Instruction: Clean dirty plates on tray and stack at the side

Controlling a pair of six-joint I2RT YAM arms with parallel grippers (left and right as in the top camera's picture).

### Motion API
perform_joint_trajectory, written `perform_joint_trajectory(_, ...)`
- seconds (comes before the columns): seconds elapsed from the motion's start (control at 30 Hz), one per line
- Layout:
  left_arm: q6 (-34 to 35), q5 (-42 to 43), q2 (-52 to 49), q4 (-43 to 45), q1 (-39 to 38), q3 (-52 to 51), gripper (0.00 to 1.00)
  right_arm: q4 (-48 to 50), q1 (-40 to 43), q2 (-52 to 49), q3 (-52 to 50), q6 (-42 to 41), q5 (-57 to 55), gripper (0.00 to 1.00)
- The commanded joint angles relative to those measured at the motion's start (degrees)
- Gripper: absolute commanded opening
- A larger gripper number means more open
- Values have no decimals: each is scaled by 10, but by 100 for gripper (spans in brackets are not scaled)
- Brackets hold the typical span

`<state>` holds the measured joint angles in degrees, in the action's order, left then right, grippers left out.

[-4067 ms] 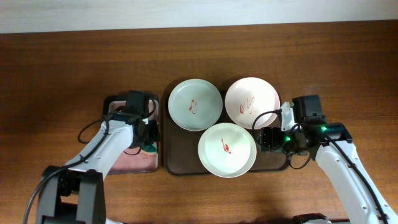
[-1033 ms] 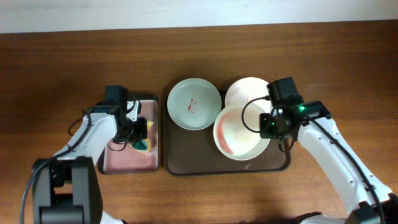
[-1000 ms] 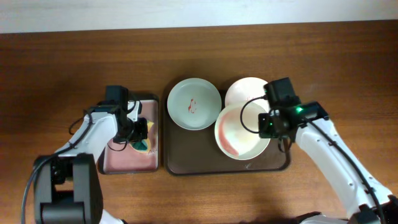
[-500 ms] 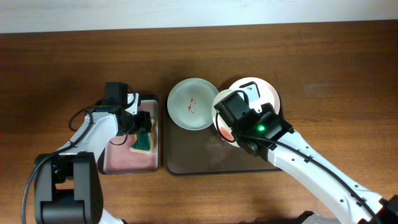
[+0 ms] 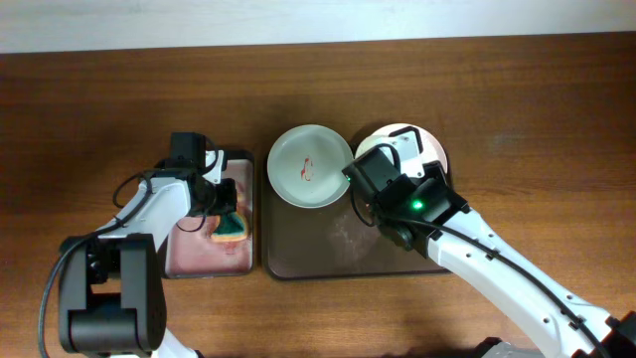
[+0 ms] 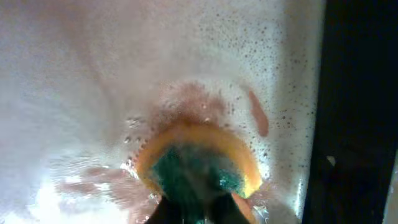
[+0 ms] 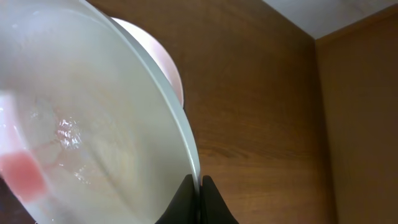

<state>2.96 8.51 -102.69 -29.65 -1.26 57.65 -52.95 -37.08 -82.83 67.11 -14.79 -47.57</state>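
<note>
My right gripper is going to put the whitish plate down on the bare table point(image 5: 515, 174) beside the dark brown tray, past the pale pink plate.
My right gripper point(image 7: 200, 182) is shut on the rim of the whitish plate point(image 7: 93, 124), which it holds tilted in the air, wet, with a red smear low on the left. Overhead, the right arm point(image 5: 407, 204) hangs over the dark brown tray point(image 5: 318, 244) and hides that plate. The pale pink plate point(image 5: 412, 147) point(image 7: 166, 59) lies behind it on the tray, and the pale green plate point(image 5: 310, 166) with its red smear lies at the tray's back left. My left gripper point(image 5: 225, 212) is shut on a yellow-green sponge point(image 6: 196, 165) point(image 5: 231, 227) in soapy water.
The small black tray with pinkish inside point(image 5: 194, 254) stands left of the dark brown tray and holds foamy water point(image 6: 93, 93). Its dark rim point(image 6: 357, 112) runs along the right of the left wrist view. Bare wooden table point(image 5: 537, 119) surrounds both trays.
My right arm has swung left over the tray, lifting and tilting the whitish plate. My left gripper moved the sponge a little in the small tray.
</note>
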Motion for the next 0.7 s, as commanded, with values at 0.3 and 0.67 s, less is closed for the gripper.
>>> perform_joint_trajectory(0.3,0,-28,-16,-31,2,60,45,-1,-19,13,33,10,-48,4)
perform_joint_trajectory(0.67,9,-21,-16,-199,2,70,66,-2,-117,13,33,10,-116,4)
